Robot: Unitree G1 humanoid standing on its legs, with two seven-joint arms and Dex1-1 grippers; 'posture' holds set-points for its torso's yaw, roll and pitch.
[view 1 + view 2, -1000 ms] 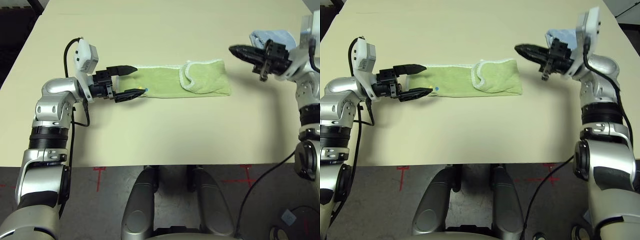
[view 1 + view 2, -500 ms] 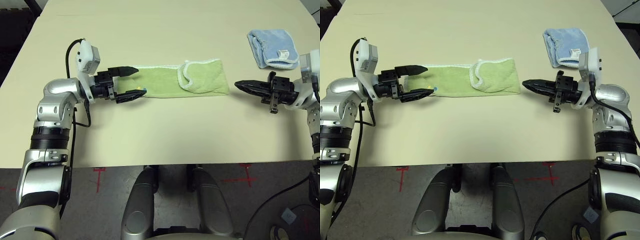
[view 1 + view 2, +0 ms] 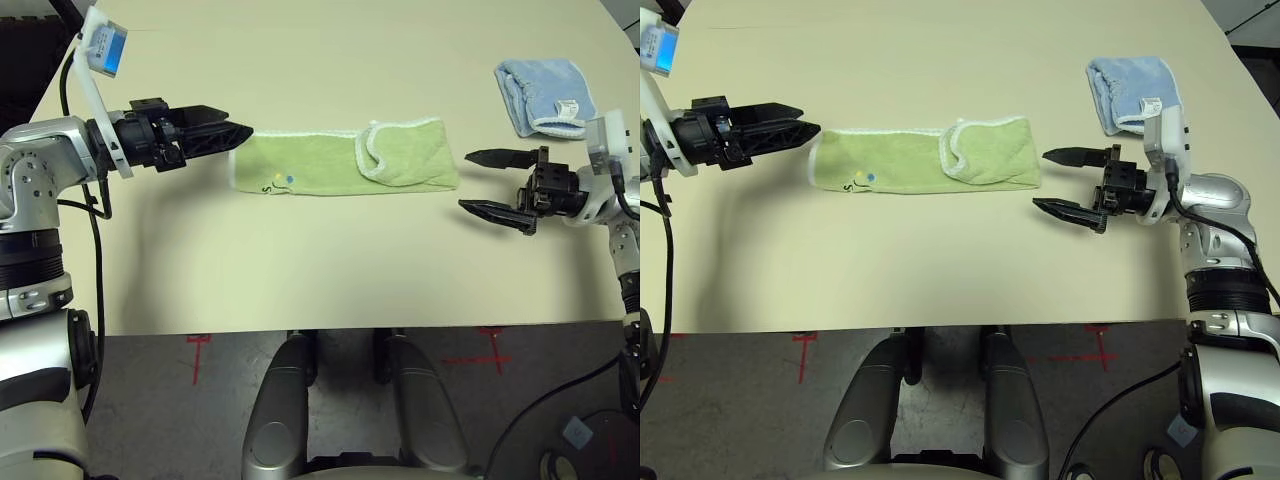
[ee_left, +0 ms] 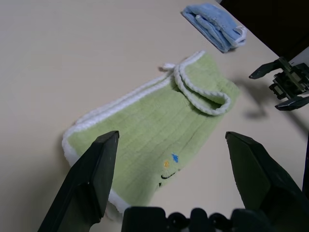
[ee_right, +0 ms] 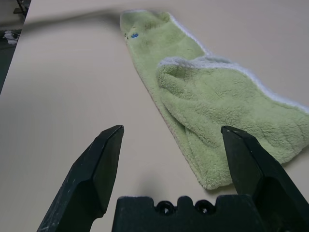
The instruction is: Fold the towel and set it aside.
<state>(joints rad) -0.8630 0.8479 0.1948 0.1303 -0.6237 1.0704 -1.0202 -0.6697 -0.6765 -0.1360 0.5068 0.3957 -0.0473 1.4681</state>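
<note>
Next, I grab the green towel by its near corner (image 3: 240, 187) (image 4: 124, 204) with my left gripper, the corner beside the small dark drawing.
The towel (image 3: 340, 160) lies mid-table as a long light green strip with white edging. Its right part is folded over itself, and a small dark drawing (image 3: 277, 183) shows near its left end. My left gripper (image 3: 228, 131) hovers just off the towel's left end, pointing at it. Its fingers (image 4: 91, 179) stand open with nothing between them. Just beyond the towel's right end, my right gripper (image 3: 465, 181) faces the towel, open and empty. The right wrist view has the towel (image 5: 212, 92) ahead of the wide-apart fingers (image 5: 96, 169).
A smaller light blue towel (image 3: 545, 93) with a white tag lies folded at the back right, behind my right gripper. The cream table (image 3: 320, 270) has bare surface in front of and behind the green towel. The front edge runs close to my body.
My right gripper swung down from beside the blue towel to the green towel's right end and opened. My left gripper drew back leftward off the towel's left end, uncovering the drawing.
</note>
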